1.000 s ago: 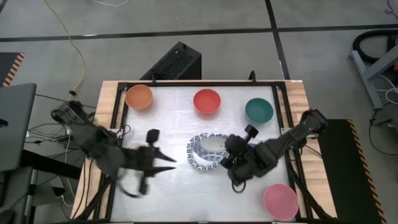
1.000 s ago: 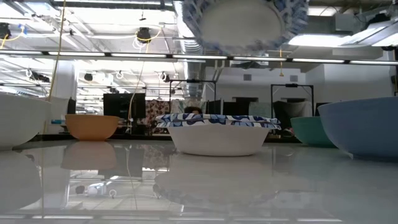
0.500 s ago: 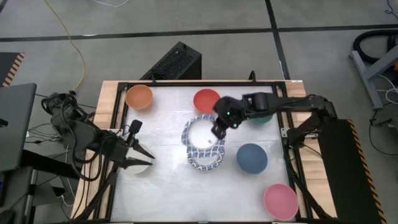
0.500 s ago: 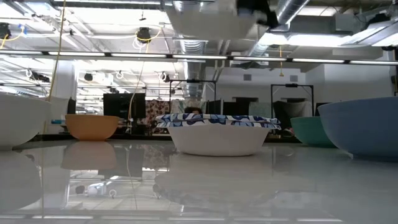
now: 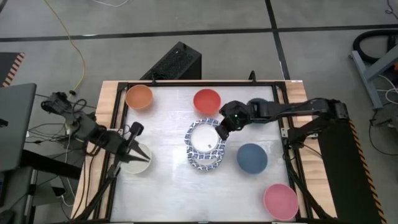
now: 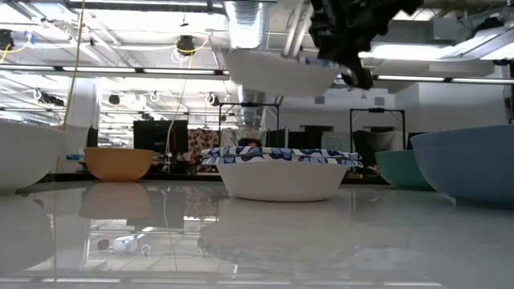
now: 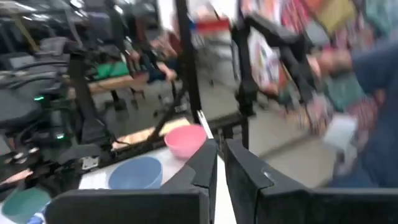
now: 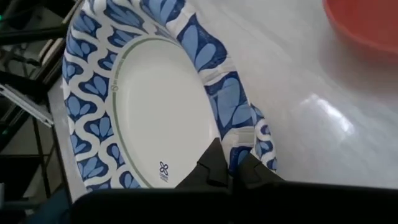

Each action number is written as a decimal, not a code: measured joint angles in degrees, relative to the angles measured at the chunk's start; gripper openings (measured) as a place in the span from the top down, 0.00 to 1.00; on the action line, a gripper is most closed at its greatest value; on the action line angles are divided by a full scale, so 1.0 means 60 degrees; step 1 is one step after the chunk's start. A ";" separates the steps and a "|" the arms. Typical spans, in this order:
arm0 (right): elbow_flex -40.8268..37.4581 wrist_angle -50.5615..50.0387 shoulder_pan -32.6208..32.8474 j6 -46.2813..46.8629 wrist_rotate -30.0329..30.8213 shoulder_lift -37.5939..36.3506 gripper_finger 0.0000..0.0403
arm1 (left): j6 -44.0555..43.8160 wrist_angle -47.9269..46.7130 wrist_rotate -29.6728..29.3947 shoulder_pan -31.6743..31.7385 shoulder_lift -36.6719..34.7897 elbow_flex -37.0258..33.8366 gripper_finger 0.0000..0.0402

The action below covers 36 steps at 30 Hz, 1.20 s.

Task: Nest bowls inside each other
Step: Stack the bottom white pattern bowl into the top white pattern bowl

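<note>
The robot's right gripper will release the upper patterned bowl inside the lower patterned bowl (image 5: 204, 150) on the middle of the table.
My right gripper (image 5: 219, 132) is shut on a white bowl with a blue-patterned rim (image 5: 204, 138). It holds that bowl in the air over a second patterned bowl (image 6: 279, 172), which stands on the table's middle. My left gripper (image 5: 140, 153) is at the table's left, shut and with nothing in it. It points level, above a cream bowl (image 5: 133, 164) that rests on the table. The orange (image 5: 138, 96), red (image 5: 207, 101), slate-blue (image 5: 252, 157) and pink (image 5: 280, 200) bowls stand singly. My right arm hides most of the green bowl (image 6: 393, 168) in the high view. My right gripper pinches the patterned rim (image 8: 239, 142) of the upper bowl, on its far right side, between its two fingers. The fingers slant down from the table's far right. The bowl is lifted clear, mouth up and slightly tilted, above the lower patterned bowl.
A black frame (image 5: 199, 83) runs along the table's edges. Bare white tabletop (image 5: 174, 199) lies along the near side, between the cream and pink bowls. A dark box (image 5: 177, 62) stands beyond the far edge.
My right arm has swung from the near right to the far right, uncovering the slate-blue bowl. The patterned bowl it carries has turned from tipped, underside showing, to nearly level, and has sunk toward the lower bowl. My left gripper has drawn back toward the left edge and shut.
</note>
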 joint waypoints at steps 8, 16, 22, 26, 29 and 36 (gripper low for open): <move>-0.1012 0.1258 -0.0294 0.0101 -0.0880 0.0430 0.99 | -0.1692 0.3158 -0.0128 0.0763 -0.1847 -0.3368 1.00; -0.1348 0.2050 -0.0893 0.0218 -0.1834 0.1528 0.99 | -0.2138 0.3392 -0.0325 0.0912 -0.2519 -0.3904 1.00; -0.1344 0.2420 -0.0954 0.0218 -0.2630 0.2294 0.99 | -0.1951 0.3350 -0.0341 0.0912 -0.2534 -0.3904 1.00; -0.1344 0.2396 -0.0942 0.0164 -0.2610 0.2483 0.95 | -0.1974 0.3272 -0.0345 0.0912 -0.2508 -0.3904 1.00; -0.1344 0.2366 -0.0952 -0.0018 -0.2581 0.2443 0.91 | -0.2108 0.3046 -0.0581 0.0908 -0.2505 -0.3904 1.00; -0.1341 0.2333 -0.0831 -0.0290 -0.2523 0.2290 0.84 | -0.2169 0.2399 -0.2519 0.0908 -0.2476 -0.3904 1.00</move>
